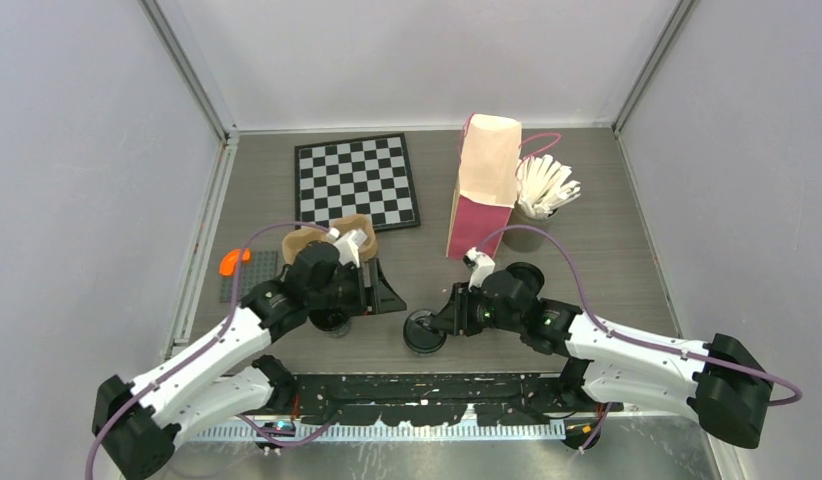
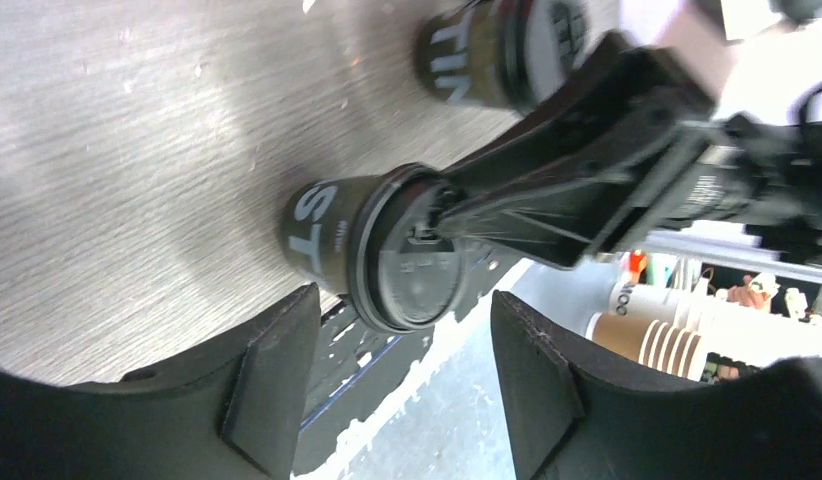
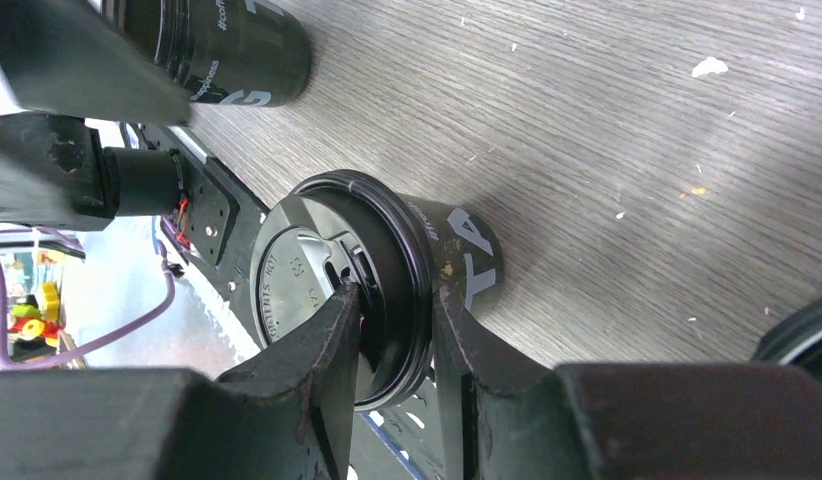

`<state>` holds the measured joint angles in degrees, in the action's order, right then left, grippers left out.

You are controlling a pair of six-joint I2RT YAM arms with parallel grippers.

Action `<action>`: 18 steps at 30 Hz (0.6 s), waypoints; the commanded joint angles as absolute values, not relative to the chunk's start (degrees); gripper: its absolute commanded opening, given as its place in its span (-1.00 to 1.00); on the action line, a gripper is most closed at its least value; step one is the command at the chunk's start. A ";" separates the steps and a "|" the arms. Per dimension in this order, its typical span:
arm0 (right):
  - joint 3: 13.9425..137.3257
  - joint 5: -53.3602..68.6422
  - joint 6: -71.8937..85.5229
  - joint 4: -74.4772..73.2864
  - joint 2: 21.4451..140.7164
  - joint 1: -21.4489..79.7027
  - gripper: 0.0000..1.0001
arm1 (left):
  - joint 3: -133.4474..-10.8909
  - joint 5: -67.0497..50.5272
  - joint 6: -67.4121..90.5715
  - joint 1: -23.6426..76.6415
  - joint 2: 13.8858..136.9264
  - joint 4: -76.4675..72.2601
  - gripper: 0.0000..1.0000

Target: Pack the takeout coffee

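My left gripper needs to pinch the lid's opposite rim (image 2: 389,317) first, because the cup stands near the front edge and only my right gripper holds its lid.
A black cup with its flat black lid (image 1: 424,333) stands near the table's front edge; it also shows in the left wrist view (image 2: 387,255) and in the right wrist view (image 3: 332,285). My right gripper (image 1: 442,320) (image 3: 392,290) is shut on the rim of that lid, one finger on top and one under the rim. My left gripper (image 1: 385,298) (image 2: 407,370) is open and empty, just left of this cup. A second black cup (image 1: 332,322) (image 3: 232,50) stands under my left arm. Another lidded black cup (image 2: 482,45) (image 1: 527,275) stands behind my right gripper.
The pink and tan paper bag (image 1: 484,185) stands upright at the back. A grey cup of white sticks (image 1: 542,190) is to its right. The brown pulp tray (image 1: 332,235) lies behind my left gripper, a chessboard (image 1: 355,180) beyond it. An orange object (image 1: 230,263) lies at left.
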<state>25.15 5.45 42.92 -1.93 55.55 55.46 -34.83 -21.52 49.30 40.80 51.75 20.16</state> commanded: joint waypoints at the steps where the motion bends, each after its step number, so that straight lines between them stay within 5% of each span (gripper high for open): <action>1: 23.09 1.20 44.93 -9.16 55.08 56.03 -0.30 | -36.74 -19.35 53.28 40.61 45.38 26.76 0.31; 18: 23.80 -4.03 52.11 -4.49 57.30 57.72 -0.29 | -22.23 -13.89 69.42 51.97 47.96 6.55 0.29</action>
